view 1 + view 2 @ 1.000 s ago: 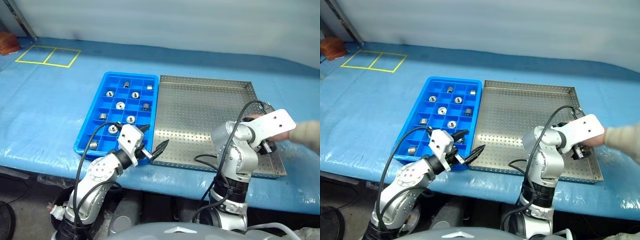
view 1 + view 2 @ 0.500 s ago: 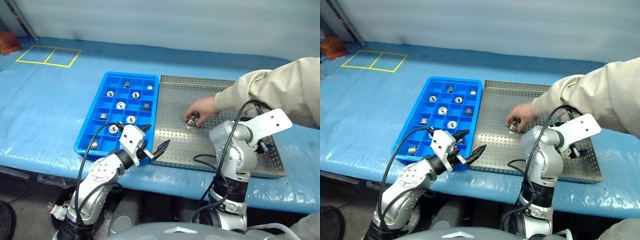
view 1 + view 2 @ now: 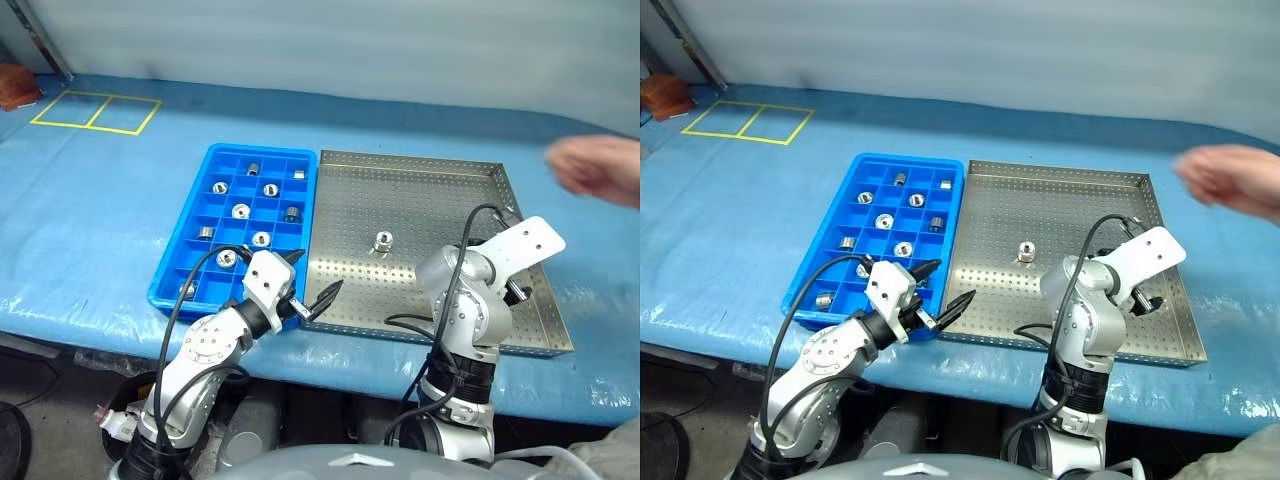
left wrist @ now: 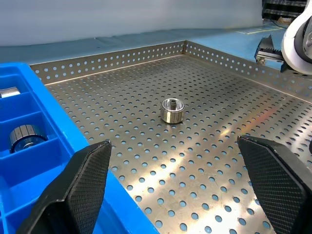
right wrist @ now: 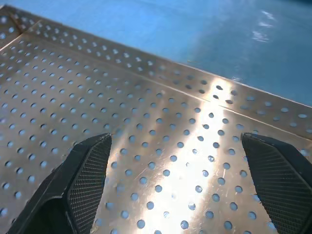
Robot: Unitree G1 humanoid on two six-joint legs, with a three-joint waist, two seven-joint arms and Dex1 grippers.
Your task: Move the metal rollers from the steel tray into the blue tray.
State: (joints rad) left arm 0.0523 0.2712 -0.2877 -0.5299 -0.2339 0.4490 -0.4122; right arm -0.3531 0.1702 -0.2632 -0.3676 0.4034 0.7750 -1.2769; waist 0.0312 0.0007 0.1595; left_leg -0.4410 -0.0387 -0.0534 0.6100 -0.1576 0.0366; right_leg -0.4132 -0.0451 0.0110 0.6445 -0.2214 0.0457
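Note:
The robot's right gripper needs to close on the round side (image 3: 383, 243) of the single metal roller that stands in the middle of the steel tray.
One metal roller (image 3: 383, 240) stands alone in the middle of the steel tray (image 3: 440, 195). In the left wrist view the same roller (image 4: 172, 110) stands upright ahead of my left gripper (image 4: 175, 195), well apart from it. Several more rollers (image 3: 241, 211) lie in compartments of the blue tray (image 3: 208, 160), which touches the steel tray's left side. My left gripper (image 3: 313, 277) hangs open and holds nothing at the near edge where the two trays meet. Over the steel tray's right part, my right gripper (image 5: 180, 190) is open above bare perforated metal (image 5: 161, 131), near a rim.
A person's hand (image 3: 598, 168) hovers above the table beyond the steel tray's right rim. Blue sheeting (image 3: 100, 200) covers the table, with yellow tape squares (image 3: 95, 110) at the far left. The table's front edge runs just below both trays.
The person's hand set a roller down in the middle of the steel tray, then drew back to the right. My right gripper tipped downward a little. The left gripper kept still.

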